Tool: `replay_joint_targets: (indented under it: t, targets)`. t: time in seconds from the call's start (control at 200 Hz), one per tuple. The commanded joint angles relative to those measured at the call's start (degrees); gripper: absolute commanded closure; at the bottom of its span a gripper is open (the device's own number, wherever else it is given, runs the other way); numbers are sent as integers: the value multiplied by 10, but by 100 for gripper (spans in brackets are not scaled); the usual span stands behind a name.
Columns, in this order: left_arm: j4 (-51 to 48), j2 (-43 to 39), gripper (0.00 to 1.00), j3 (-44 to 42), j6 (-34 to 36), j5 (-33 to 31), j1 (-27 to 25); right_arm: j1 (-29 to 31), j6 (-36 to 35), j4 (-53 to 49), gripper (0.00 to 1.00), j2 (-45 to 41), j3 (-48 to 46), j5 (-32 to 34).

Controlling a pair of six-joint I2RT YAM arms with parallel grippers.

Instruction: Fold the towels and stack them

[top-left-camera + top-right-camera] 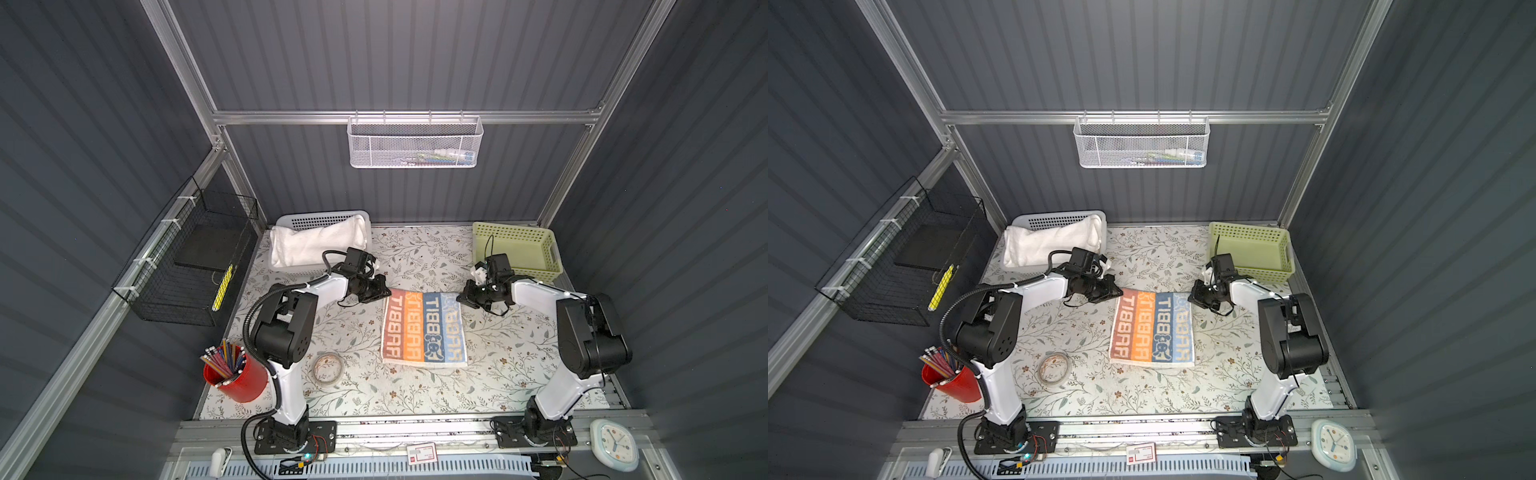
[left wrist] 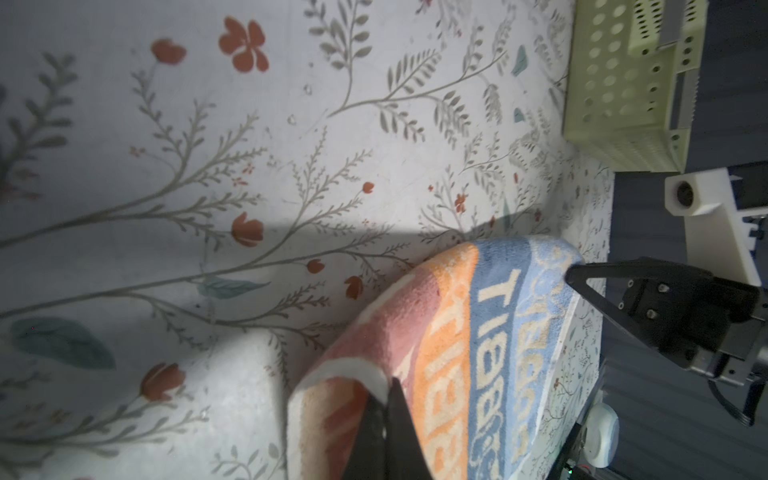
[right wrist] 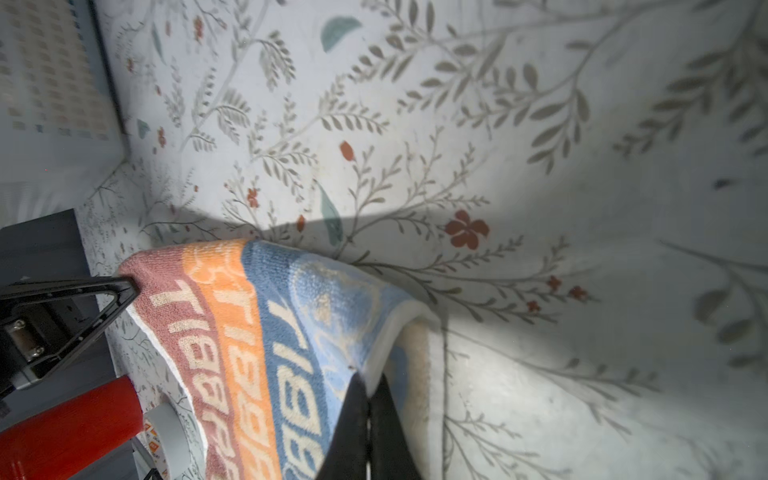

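Next, my right gripper should lift the border corner of the lettered towel up from the floral table (image 1: 461, 290) (image 3: 442, 233) before it lets go.
The orange-and-blue lettered towel (image 1: 424, 328) (image 1: 1152, 328) is folded double in both top views, its far fold held just off the floral table. My left gripper (image 1: 386, 293) (image 2: 386, 386) is shut on its far left corner, pinching the white border. At the far right corner, my right gripper (image 1: 460, 298) (image 3: 368, 382) is likewise shut on the border. In the wrist views the far edge of the towel (image 2: 457, 332) (image 3: 257, 332) arches slightly off the table between the two grips. A plain white towel (image 1: 320, 245) sits bunched in the white basket (image 1: 324, 218) at the back left.
A green basket (image 1: 515, 249) stands at the back right, close behind the right wrist. A tape roll (image 1: 327, 368) and a red cup of pencils (image 1: 235, 374) sit at the front left. A black wire basket (image 1: 187, 270) hangs on the left wall.
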Motion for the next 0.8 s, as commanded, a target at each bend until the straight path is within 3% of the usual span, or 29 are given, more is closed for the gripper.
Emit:
replay_joint_targets:
  t: [0.0, 0.325, 0.605, 0.795]
  targets:
    - [-20, -61, 100, 48, 33, 19, 5, -2, -25, -49, 100, -68, 39, -10]
    - [-38, -171, 100, 88, 51, 31, 7, -2, -59, -164, 100, -235, 92, 0]
    - [-54, -311, 100, 47, 54, 32, 6, 5, -51, -224, 100, -410, 82, 15]
    - [-86, -400, 100, 14, 13, 37, 5, 9, -34, -293, 100, -497, 91, 24]
